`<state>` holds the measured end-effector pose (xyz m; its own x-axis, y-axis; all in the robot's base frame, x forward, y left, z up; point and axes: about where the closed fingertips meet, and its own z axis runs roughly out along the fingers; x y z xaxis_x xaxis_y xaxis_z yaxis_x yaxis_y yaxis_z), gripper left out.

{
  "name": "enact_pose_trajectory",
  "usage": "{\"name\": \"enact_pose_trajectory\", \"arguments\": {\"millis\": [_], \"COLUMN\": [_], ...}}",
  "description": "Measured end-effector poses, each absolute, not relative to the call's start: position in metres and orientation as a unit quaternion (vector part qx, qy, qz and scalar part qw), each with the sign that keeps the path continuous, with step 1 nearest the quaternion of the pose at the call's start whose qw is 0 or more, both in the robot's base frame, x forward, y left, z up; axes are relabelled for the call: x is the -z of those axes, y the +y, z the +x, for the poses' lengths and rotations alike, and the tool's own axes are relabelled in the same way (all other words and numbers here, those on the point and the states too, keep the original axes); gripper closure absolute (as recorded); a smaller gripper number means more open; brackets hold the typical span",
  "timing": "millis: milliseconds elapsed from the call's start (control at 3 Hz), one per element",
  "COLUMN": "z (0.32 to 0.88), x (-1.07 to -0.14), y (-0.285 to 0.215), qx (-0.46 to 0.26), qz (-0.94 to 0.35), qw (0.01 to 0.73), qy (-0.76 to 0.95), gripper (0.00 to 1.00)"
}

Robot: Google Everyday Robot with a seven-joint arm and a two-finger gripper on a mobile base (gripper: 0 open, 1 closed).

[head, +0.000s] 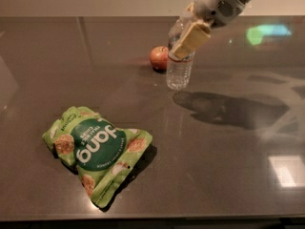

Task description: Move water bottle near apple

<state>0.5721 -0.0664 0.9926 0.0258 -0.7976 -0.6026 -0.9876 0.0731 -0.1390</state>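
Note:
The apple is on the dark table. I will use my gripper to put the water bottle, now held upright over the table, down on the dark table (182,77) close beside the apple, toward the arm's shadow.
The water bottle (179,69) is a clear ribbed plastic bottle, held upright over the dark table just right of the apple. Its cap and upper part are hidden by my gripper. My gripper (187,35) comes in from the top right and is shut on the bottle's upper half, with a tan finger pad (191,40) across its front. The apple (158,57) is small, round and red-orange, and sits on the table right beside the bottle's left side. I cannot tell whether the bottle's base touches the table.
A green snack bag (97,147) lies flat at the front left of the dark grey table (228,166). The arm's shadow falls on the table to the right of the bottle. The table's front edge runs along the bottom of the view.

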Motion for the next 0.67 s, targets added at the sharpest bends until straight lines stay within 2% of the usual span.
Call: {"name": "enact_pose_trajectory", "arguments": {"millis": [667], "z": [0.640], "x": [-0.974], "y": [-0.067], "qx": [-0.168], "qz": [-0.641], "qw": [0.273], "qy": [0.697], "gripper": [1.00]}}
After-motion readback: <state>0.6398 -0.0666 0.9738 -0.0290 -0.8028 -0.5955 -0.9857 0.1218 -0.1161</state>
